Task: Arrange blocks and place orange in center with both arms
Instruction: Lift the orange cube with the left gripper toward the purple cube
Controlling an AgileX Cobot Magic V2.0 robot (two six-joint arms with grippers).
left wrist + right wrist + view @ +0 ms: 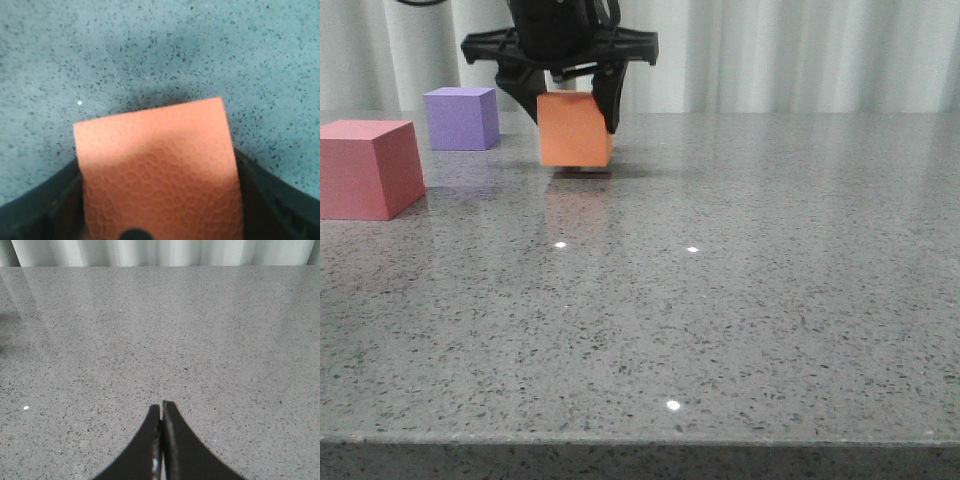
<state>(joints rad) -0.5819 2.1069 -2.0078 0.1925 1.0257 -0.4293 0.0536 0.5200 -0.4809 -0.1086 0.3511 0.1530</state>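
Observation:
The robot's left gripper will set the orange cube down on the table (427, 160) between the red/pink cube and the purple cube.
My left gripper (572, 108) is shut on the orange cube (575, 129) and holds it just above the table, at the back, left of the middle. In the left wrist view the orange cube (157, 170) fills the space between the dark fingers (35, 207). The purple cube (462, 117) stands at the back left, left of the orange one. The red/pink cube (368, 167) stands nearer at the far left. My right gripper (161, 410) is shut and empty over bare table; it does not show in the front view.
The grey speckled table (720, 300) stretches to the front edge and to the right. A pale curtain (800, 50) hangs behind the table's far edge.

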